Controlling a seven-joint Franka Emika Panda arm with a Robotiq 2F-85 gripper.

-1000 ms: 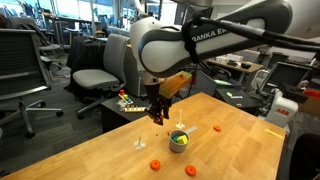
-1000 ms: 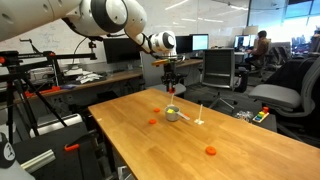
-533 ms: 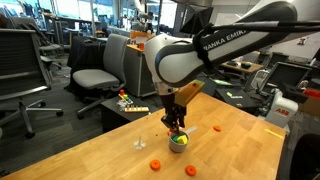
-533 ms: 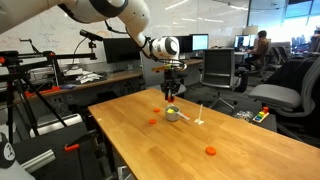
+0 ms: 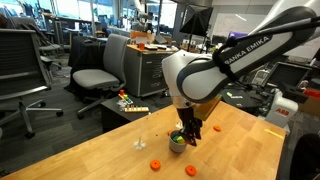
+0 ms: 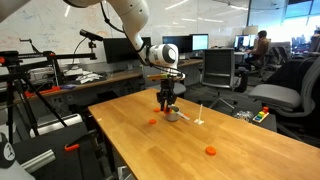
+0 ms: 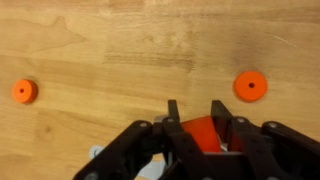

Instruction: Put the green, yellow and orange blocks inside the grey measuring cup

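Next, I will move the orange block, now held beside the cup's rim, over the grey measuring cup (image 5: pixel 177 139) and let go of it there, so that it drops in next to the yellow block.
My gripper (image 7: pixel 194 106) is shut on an orange-red block (image 7: pixel 200 136), which fills the gap between the two black fingers in the wrist view. In both exterior views the gripper (image 5: pixel 188 134) (image 6: pixel 166 103) hangs low, right beside the small grey measuring cup (image 5: pixel 177 145) (image 6: pixel 172 116) on the wooden table. Green and yellow show inside the cup in an exterior view. The fingers hide the cup in the wrist view.
Flat orange discs lie on the table: two in the wrist view (image 7: pixel 24 91) (image 7: pixel 250 86), others in the exterior views (image 5: pixel 155 164) (image 5: pixel 217 128) (image 6: pixel 210 152). A small white object (image 5: pixel 139 143) stands near the cup. Office chairs (image 5: pixel 95 78) and desks surround the table.
The arm has swung across and come down with the orange block. The gripper has gone from beside and above the cup to right beside its rim. The grip has stayed shut.
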